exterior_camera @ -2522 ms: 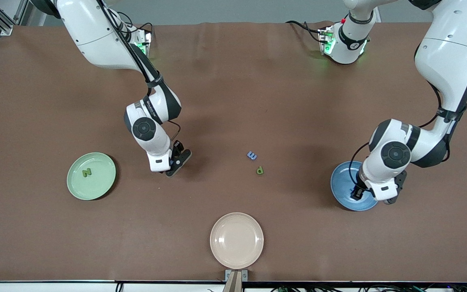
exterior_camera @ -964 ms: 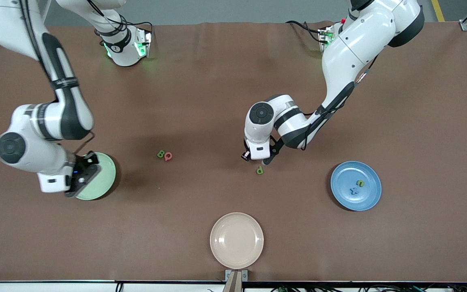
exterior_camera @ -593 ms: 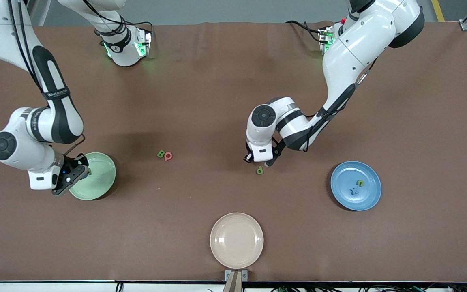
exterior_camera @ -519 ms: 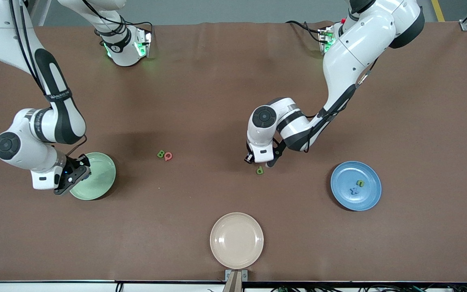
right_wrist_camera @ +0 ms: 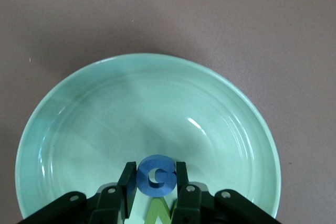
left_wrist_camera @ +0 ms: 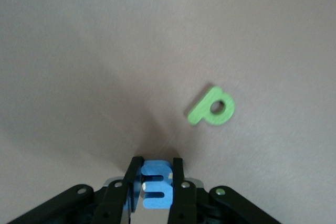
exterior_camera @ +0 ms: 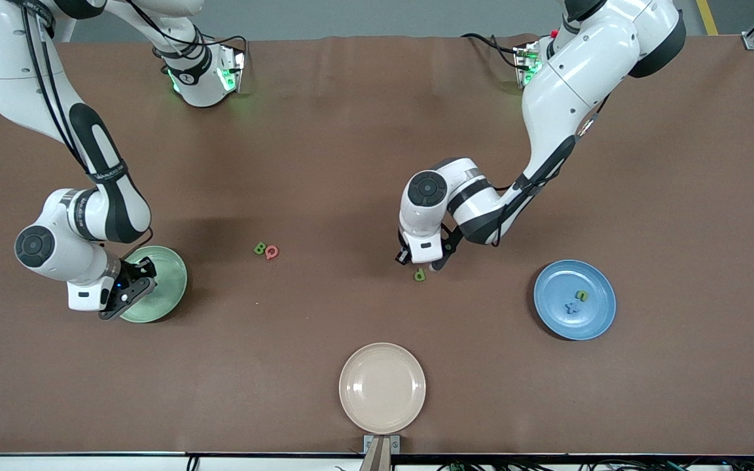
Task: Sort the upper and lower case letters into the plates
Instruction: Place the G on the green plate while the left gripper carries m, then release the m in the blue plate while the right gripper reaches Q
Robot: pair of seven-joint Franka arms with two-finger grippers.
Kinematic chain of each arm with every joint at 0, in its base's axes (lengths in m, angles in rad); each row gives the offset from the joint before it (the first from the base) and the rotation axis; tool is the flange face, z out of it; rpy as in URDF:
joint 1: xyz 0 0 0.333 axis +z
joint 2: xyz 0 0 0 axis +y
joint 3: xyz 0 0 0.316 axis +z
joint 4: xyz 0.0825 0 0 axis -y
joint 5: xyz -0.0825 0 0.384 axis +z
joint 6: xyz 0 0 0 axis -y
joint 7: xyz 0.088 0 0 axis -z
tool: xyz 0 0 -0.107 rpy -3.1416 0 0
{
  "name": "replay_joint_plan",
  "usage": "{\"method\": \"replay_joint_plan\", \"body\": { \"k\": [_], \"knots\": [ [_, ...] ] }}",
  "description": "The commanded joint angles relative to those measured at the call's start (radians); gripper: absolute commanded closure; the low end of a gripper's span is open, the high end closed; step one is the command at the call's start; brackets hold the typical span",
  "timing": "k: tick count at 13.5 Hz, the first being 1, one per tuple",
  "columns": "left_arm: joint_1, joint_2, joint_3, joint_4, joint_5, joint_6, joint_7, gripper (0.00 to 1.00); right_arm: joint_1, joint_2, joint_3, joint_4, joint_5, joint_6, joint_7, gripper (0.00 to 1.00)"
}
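Observation:
Next, I let the blue letter go from my left gripper in the blue plate (exterior_camera: 562,314), next to the blue x, toward the cream-beige plate.
My right gripper (exterior_camera: 132,289) hangs over the mint green plate (exterior_camera: 166,269) and is shut on a blue G (right_wrist_camera: 156,179). A green N (right_wrist_camera: 157,214) lies in that plate (right_wrist_camera: 147,103) under the fingers. My left gripper (exterior_camera: 421,260) is low over the middle of the table and is shut on a blue letter with three prongs (left_wrist_camera: 156,188). A green p (exterior_camera: 419,275) lies on the cloth just beside it and also shows in the left wrist view (left_wrist_camera: 211,107). The blue plate (exterior_camera: 596,317) holds a green letter (exterior_camera: 582,296) and a blue x (exterior_camera: 571,307).
A green B (exterior_camera: 259,248) and a red Q (exterior_camera: 272,252) lie touching on the brown cloth between the two grippers. A cream-beige plate (exterior_camera: 382,388) sits near the table edge closest to the front camera.
The left gripper has moved from the blue plate across to the green p and taken the blue three-pronged letter from the table. The right arm carried the blue G to the mint plate.

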Motion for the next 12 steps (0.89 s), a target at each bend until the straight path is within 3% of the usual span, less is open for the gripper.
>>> {"method": "replay_joint_plan", "body": {
  "k": [1, 2, 6, 10, 11, 12],
  "knots": [
    [0.043, -0.089, 0.038, 0.003, 0.02, -0.026, 0.038, 1.0, -0.011, 0.039, 0.011, 0.042, 0.006, -0.001, 0.013, 0.75],
    [0.086, -0.111, 0.041, 0.012, 0.018, -0.054, 0.134, 1.0, -0.01, 0.039, 0.011, 0.045, 0.006, -0.004, 0.013, 0.69],
    [0.29, -0.136, 0.041, 0.022, 0.018, -0.069, 0.454, 1.0, -0.007, -0.002, 0.013, 0.042, 0.004, -0.058, 0.086, 0.0],
    [0.447, -0.13, 0.039, 0.019, 0.018, -0.081, 0.639, 1.0, 0.105, -0.147, 0.016, 0.04, 0.004, -0.286, 0.276, 0.0],
    [0.467, -0.125, 0.039, 0.011, 0.017, -0.081, 0.65, 0.96, 0.151, -0.175, 0.016, 0.037, 0.004, -0.323, 0.35, 0.0],
    [0.475, -0.124, 0.041, -0.001, 0.017, -0.085, 0.65, 0.75, 0.197, -0.191, 0.016, 0.031, 0.004, -0.34, 0.442, 0.0]
  ]
}}
